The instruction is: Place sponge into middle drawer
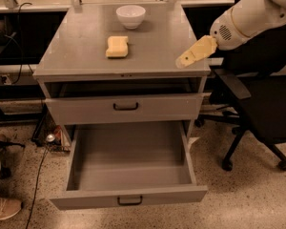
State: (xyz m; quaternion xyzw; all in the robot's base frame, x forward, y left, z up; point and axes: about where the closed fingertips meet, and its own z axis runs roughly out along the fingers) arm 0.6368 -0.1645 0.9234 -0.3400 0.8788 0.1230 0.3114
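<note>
I should next move my gripper over to the pale yellow sponge (118, 47) that is in front of the white bowl, and close it there.
The pale yellow sponge (117, 46) lies flat on the grey cabinet top (81, 56), left of centre. The middle drawer (128, 200), the lower handled front, is pulled fully out and its tray holds nothing. My gripper (183, 61) hangs over the right front part of the cabinet top, right of the sponge and well apart from it, on the white arm (250, 18) that reaches in from the upper right. Nothing is in it.
A white round bowl (130, 15) stands at the back of the cabinet top. The upper handled drawer (126, 108) is slightly ajar. A black office chair (257, 104) stands close on the right. Cables and a person's shoe (2, 208) lie on the floor at the left.
</note>
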